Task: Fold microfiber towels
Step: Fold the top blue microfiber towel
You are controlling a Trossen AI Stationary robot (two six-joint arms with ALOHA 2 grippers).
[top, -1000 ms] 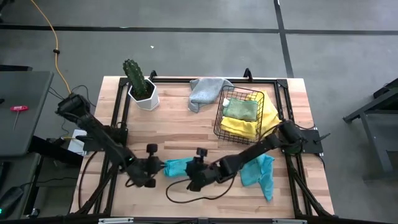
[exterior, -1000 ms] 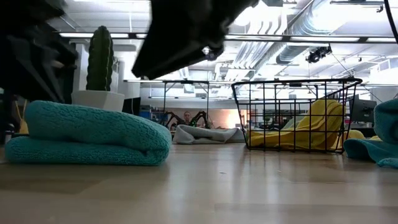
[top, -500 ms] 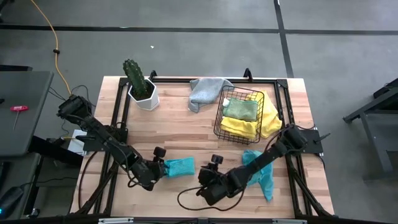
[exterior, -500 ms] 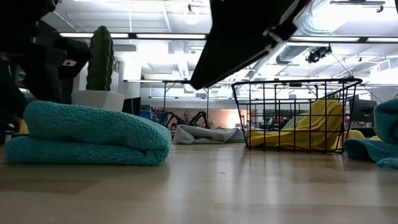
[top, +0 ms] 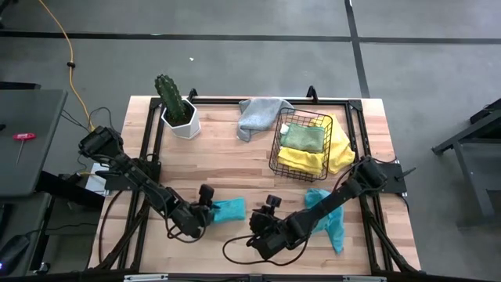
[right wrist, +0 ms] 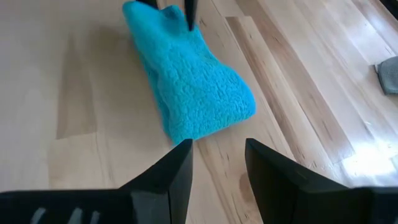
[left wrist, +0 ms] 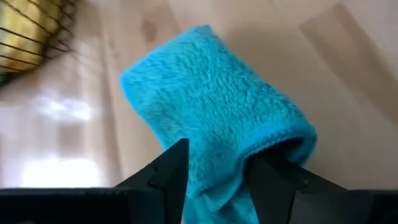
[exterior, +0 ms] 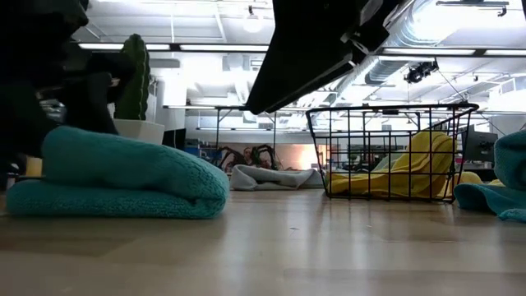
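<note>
My left gripper has a finger inside the gaping end of the folded teal towel. It should back off and pinch the towel's top layer [left wrist: 227, 134] from both sides.
A teal microfiber towel [top: 229, 209] lies folded into a thick pad on the wood, near the table's front [exterior: 123, 181]. My left gripper [top: 210, 211] is at the pad's left end. It is open, and in the left wrist view [left wrist: 217, 157] that end fills the gap between the fingers. My right gripper [top: 257, 229] hovers open just right of and nearer than the pad, which lies ahead of it [right wrist: 217, 165] with nothing between its fingers. A second teal towel [top: 329, 215] lies crumpled at the near right. My left gripper has its fingers [left wrist: 171, 171] on either side of the folded towel's left end [left wrist: 217, 186], coming slanted down from the table's left. The towel lies flat on the table. Whether the fingers touch the cloth, I cannot tell.
A black wire basket [top: 275, 149] at the back right holds a light green towel [top: 303, 137], and a yellow towel [top: 338, 153] lies in and partly outside it. A grey towel [top: 261, 116] lies left of the basket. A potted cactus [top: 176, 106] stands at the back left.
My right gripper has drawn back from the folded towel toward the table's near edge and a little to the right. My left gripper has edged right, up against the towel's left end. The towel stays folded where it lay.
</note>
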